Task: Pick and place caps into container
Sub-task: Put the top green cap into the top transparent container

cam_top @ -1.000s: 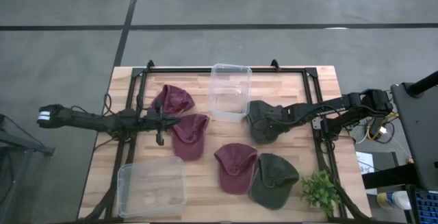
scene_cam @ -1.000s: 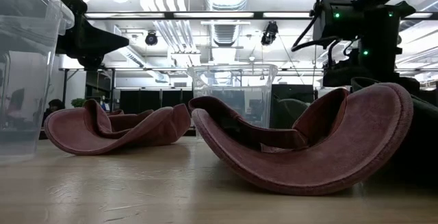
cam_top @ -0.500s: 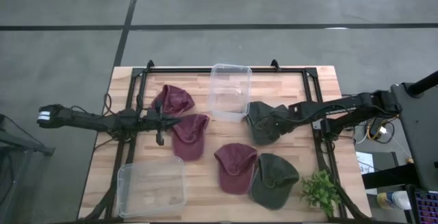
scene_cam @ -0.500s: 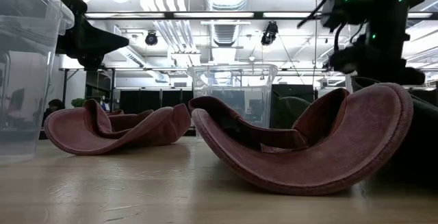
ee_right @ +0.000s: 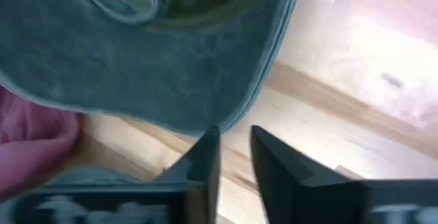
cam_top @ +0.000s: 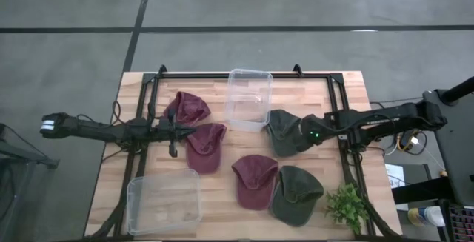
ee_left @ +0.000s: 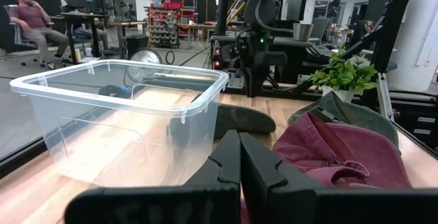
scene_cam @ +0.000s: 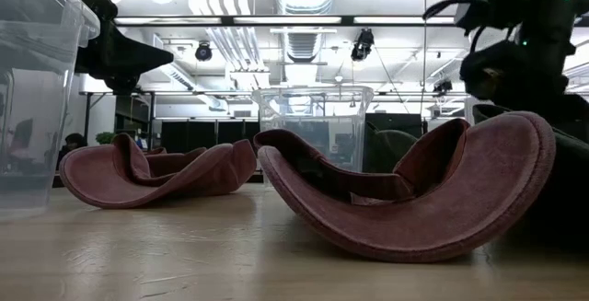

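Note:
The corner of the upper olive cap's brim is just beyond my right gripper's fingers, so next I open wider, move in and pinch the brim's side edge [ee_right: 259, 87].
Five caps lie on the wooden table [cam_top: 222, 197]. Three are maroon [cam_top: 191, 106] [cam_top: 205, 146] [cam_top: 254, 179] and two olive [cam_top: 285, 132] [cam_top: 296, 192]. My right gripper [cam_top: 298, 133] points steeply down over the right part of the upper olive cap [ee_right: 171, 53]. Its fingers [ee_right: 234, 138] stand a little open just off the cap's brim edge, with bare wood showing between them. My left gripper [cam_top: 185, 130] is shut and level, beside a maroon cap [ee_left: 342, 148], holding nothing [ee_left: 239, 142]. A clear container [cam_top: 249, 98] stands at the far middle.
A second clear container [cam_top: 164, 201] sits at the near left. A small green plant [cam_top: 346, 206] stands at the near right corner. A black frame [cam_top: 341, 101] runs along the table's edges. Bare wood lies between the caps and the near edge.
My right arm has drawn back toward the table's right edge and risen, and its gripper now tips more steeply down. The olive cap under it lies where it was. The left arm has kept still.

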